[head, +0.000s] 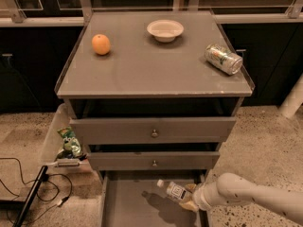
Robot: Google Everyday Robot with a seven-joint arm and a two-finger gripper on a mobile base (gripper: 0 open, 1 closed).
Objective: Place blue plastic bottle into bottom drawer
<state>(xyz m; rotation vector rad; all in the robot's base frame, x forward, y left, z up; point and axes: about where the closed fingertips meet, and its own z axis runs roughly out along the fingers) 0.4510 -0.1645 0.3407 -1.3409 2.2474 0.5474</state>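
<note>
My gripper will let go of the blue plastic bottle, and I will leave it on its shadow on the bottom drawer's grey bottom (167, 204).
The clear plastic bottle (173, 191) has a white cap pointing left and a blue-and-white label. It lies tilted in my gripper (188, 198), which is shut on its base end. The gripper reaches in from the lower right on a white arm (246, 197). It holds the bottle just above the right part of the open bottom drawer (128, 207), a grey tray pulled out below the two knobbed drawers. The bottle's shadow falls on the drawer floor.
On the cabinet top (151, 65) sit an orange (101, 44), a white bowl (164, 30) and a silver-green can (223, 58) lying on its side. A plastic bin (52, 141) with a green snack bag (70, 143) stands at the left. Cables lie on the floor at left.
</note>
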